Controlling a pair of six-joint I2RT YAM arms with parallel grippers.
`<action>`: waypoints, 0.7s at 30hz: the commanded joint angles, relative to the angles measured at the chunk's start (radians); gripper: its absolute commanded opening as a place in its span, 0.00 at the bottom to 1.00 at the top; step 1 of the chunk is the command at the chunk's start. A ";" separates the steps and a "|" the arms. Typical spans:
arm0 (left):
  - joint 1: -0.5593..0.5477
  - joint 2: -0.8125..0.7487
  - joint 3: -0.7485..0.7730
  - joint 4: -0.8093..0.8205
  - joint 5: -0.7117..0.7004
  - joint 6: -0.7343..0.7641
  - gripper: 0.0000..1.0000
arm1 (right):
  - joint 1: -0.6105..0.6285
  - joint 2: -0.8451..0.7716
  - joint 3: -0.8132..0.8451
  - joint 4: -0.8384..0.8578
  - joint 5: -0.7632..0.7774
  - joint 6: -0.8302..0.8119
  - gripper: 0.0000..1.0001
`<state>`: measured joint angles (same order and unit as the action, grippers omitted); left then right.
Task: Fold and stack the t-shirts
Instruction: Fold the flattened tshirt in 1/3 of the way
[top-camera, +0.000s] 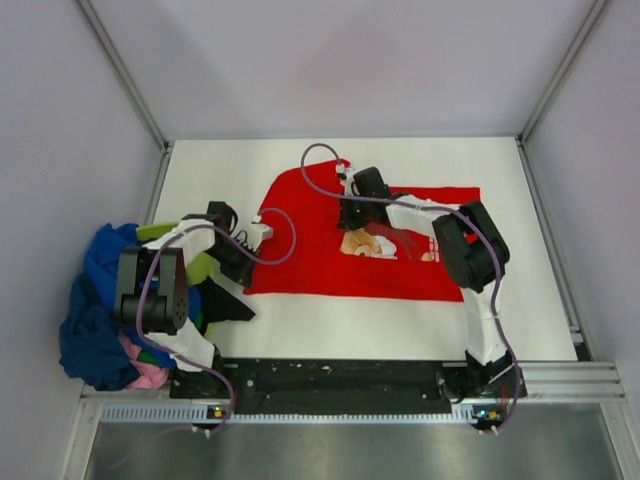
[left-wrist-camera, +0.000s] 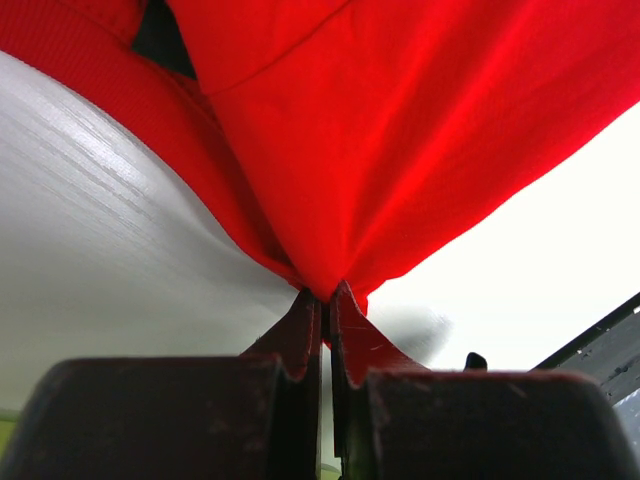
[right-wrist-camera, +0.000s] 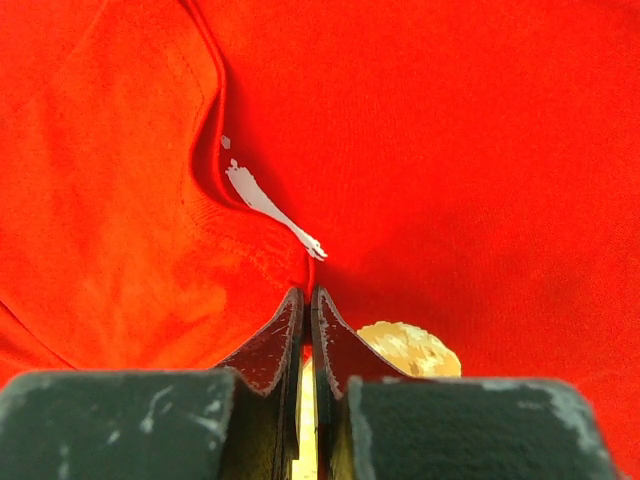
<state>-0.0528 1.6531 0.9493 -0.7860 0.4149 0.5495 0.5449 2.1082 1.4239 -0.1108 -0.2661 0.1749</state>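
Note:
The near corner of the red t-shirt is bunched up in my left gripper, so I should grip the t-shirt's near edge (top-camera: 275, 291) again and pull at the t-shirt's opposite corner with my right gripper.
The bright red t-shirt (top-camera: 320, 265) lies spread on the white table (top-camera: 400, 330), partly folded, with its tan cartoon figure (top-camera: 362, 243) showing. My left gripper (top-camera: 262, 232) is at the shirt's left edge. In the left wrist view it (left-wrist-camera: 328, 296) is shut on a pinch of red cloth (left-wrist-camera: 400, 130) lifted off the table. My right gripper (top-camera: 352, 215) is over the shirt's middle, just behind the figure. In the right wrist view it (right-wrist-camera: 307, 296) is shut on a fold of red cloth (right-wrist-camera: 450, 150), beside a white print mark (right-wrist-camera: 270, 208) and the tan figure (right-wrist-camera: 410, 348).
A pile of other t-shirts lies at the table's left edge by the left arm: royal blue (top-camera: 95, 320), lime-green (top-camera: 200, 262) and pink (top-camera: 150, 375). Grey walls and metal rails (top-camera: 130, 80) enclose the table. A black base bar (top-camera: 340, 375) runs along the near edge.

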 joint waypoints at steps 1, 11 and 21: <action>-0.001 -0.006 -0.041 -0.035 -0.022 0.021 0.00 | -0.026 0.006 0.043 0.022 0.010 0.115 0.00; 0.001 0.002 -0.041 -0.041 -0.024 0.023 0.00 | -0.040 -0.011 0.061 0.010 0.031 0.098 0.02; 0.001 -0.055 0.006 -0.079 -0.031 0.027 0.33 | -0.060 -0.238 -0.020 -0.093 0.221 0.064 0.34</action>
<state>-0.0532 1.6436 0.9409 -0.8089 0.4183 0.5560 0.5095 2.0796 1.4448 -0.1772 -0.1707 0.2581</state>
